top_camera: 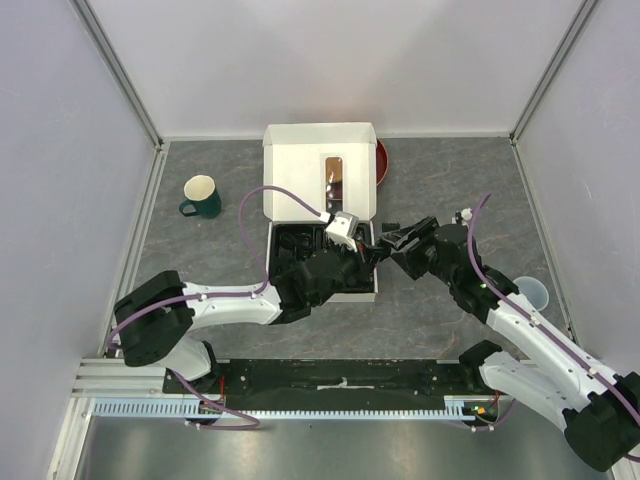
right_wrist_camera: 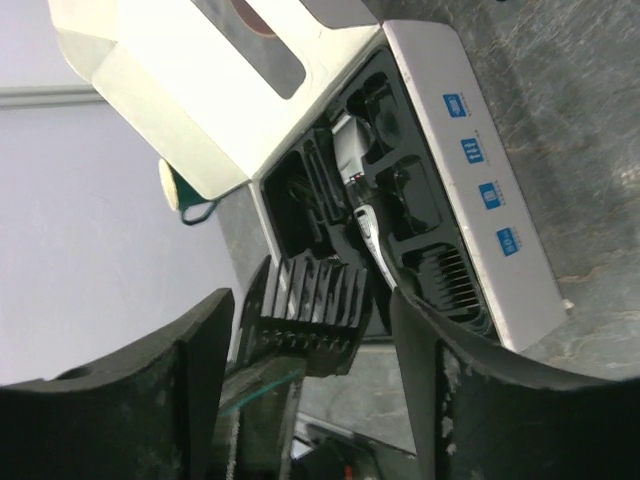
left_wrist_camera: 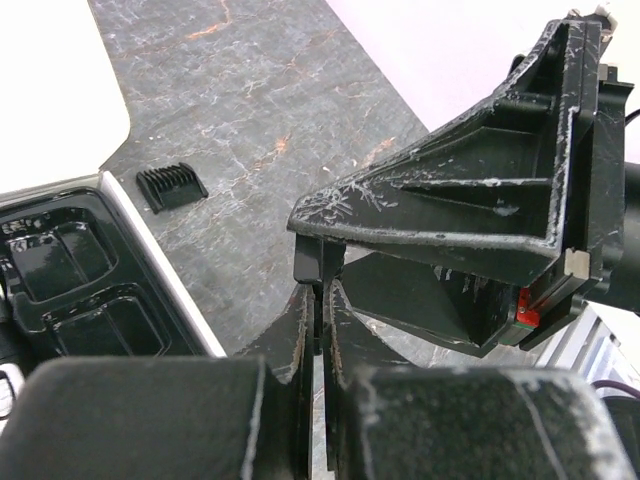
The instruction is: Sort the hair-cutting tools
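Observation:
My left gripper needs to let go of the comb guard in the tray's middle slot (top_camera: 357, 262) (left_wrist_camera: 112, 324), along the edge nearest my right gripper.
A black comb guard (right_wrist_camera: 310, 305) is pinched by its lower edge in my left gripper (left_wrist_camera: 322, 290), which is shut on it just right of the box's tray. My right gripper (right_wrist_camera: 312, 300) stands open around the same guard, with a gap on each side of it. In the top view the two grippers meet at the tray's right edge, left (top_camera: 368, 255) and right (top_camera: 397, 240). Another comb guard (left_wrist_camera: 172, 186) lies flat on the table beside the box. A further comb guard (right_wrist_camera: 440, 280) sits in a slot of the black tray (right_wrist_camera: 330, 215).
The white box (top_camera: 320, 150) stands in the middle with its lid folded back. A green mug (top_camera: 203, 197) is at the back left and a clear cup (top_camera: 530, 292) at the right. A red dish (top_camera: 382, 160) shows behind the box.

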Available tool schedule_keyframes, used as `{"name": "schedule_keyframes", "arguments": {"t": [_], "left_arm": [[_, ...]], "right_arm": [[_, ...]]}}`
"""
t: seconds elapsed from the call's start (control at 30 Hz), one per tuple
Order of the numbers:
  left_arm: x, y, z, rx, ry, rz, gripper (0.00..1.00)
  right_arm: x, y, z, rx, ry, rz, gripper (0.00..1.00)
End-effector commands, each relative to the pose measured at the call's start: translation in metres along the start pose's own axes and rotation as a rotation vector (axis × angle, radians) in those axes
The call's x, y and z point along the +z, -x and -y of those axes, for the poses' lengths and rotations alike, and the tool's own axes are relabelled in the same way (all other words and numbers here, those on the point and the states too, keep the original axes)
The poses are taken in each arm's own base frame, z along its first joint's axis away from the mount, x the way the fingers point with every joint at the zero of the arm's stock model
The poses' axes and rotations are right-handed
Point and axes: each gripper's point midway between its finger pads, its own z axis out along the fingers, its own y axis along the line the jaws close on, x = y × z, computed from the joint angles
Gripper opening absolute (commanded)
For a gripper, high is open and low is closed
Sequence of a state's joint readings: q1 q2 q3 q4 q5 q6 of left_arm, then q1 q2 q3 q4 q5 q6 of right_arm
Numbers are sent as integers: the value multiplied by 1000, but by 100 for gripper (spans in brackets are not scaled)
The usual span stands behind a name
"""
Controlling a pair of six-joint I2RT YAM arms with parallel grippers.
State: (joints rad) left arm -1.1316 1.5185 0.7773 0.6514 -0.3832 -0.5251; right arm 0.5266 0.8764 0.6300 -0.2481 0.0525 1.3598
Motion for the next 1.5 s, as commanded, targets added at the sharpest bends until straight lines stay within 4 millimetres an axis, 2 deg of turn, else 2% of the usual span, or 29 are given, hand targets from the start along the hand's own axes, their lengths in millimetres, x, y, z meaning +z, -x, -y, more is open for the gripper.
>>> {"name": "schedule_keyframes", "arguments": {"t": [0.0,0.07,0.1,0.13,0.17,0.2,0.23,0.27,0.3,0.37,0.4,0.47,0.5,0.53,0.6,0.63,0.73,0.77,0.8,0.83,0.9,0.93,1.0,1.13,1.3,1.47], "left_arm": [[-4,39,9,53,-13,50,2],[-7,44,8,48,-30,37,2],[-8,40,4,52,-28,13,2],[-9,44,-2,38,-24,12,2],[-10,40,-1,33,-51,-18,2],[-11,33,-8,31,-52,-56,2],[-10,36,-21,3,-34,-69,2],[-13,35,-19,-11,-71,-95,2],[-13,37,-34,-25,-54,-105,2],[-20,39,-41,-60,-67,-129,2],[-20,42,-55,-71,-37,-133,2],[-27,37,-63,-97,-27,-184,2],[-28,45,-70,-106,-15,-182,2],[-32,39,-77,-120,11,-223,2],[-35,46,-83,-144,18,-240,2],[-39,41,-85,-158,20,-278,2],[-42,47,-88,-178,20,-313,2],[-43,48,-87,-183,24,-341,2],[-42,51,-89,-179,18,-347,2],[-43,40,-90,-189,14,-411,2],[-41,39,-92,-202,18,-461,2],[-39,29,-94,-219,7,-506,2],[-32,29,-89,-221,-29,-533,2],[-21,8,-85,-286,-62,-641,2],[-7,-20,-99,-347,-12,-734,2],[-2,-32,-104,-363,-1,-765,2]], "right_arm": [[-2,2,-11,-69,17,3,77],[-1,5,-11,-92,12,18,95],[0,9,-10,-112,4,35,98],[-1,10,-13,-130,10,40,98],[0,11,-12,-149,3,43,98],[-1,13,-8,-177,-19,49,98],[-2,15,-9,-192,-29,58,98],[-2,17,-8,-208,-38,61,98],[-2,19,-3,-227,-64,73,98],[-6,24,1,-263,-83,92,98],[-7,26,5,-275,-99,102,98],[-12,32,11,-294,-111,132,98],[-13,32,14,-298,-116,136,98],[-13,33,20,-301,-129,143,98],[-16,34,24,-301,-127,152,98],[-16,33,28,-302,-134,153,98],[-14,31,33,-315,-143,139,98],[-14,29,31,-356,-135,124,98],[-16,32,21,-383,-118,128,98],[-14,33,18,-412,-120,123,98],[-14,36,14,-489,-121,128,98],[-12,39,18,-505,-138,140,98],[-10,47,23,-536,-168,176,98],[-8,44,25,-543,-163,159,98],[-10,44,32,-547,-169,167,98],[-14,44,33,-535,-156,175,98]]}}
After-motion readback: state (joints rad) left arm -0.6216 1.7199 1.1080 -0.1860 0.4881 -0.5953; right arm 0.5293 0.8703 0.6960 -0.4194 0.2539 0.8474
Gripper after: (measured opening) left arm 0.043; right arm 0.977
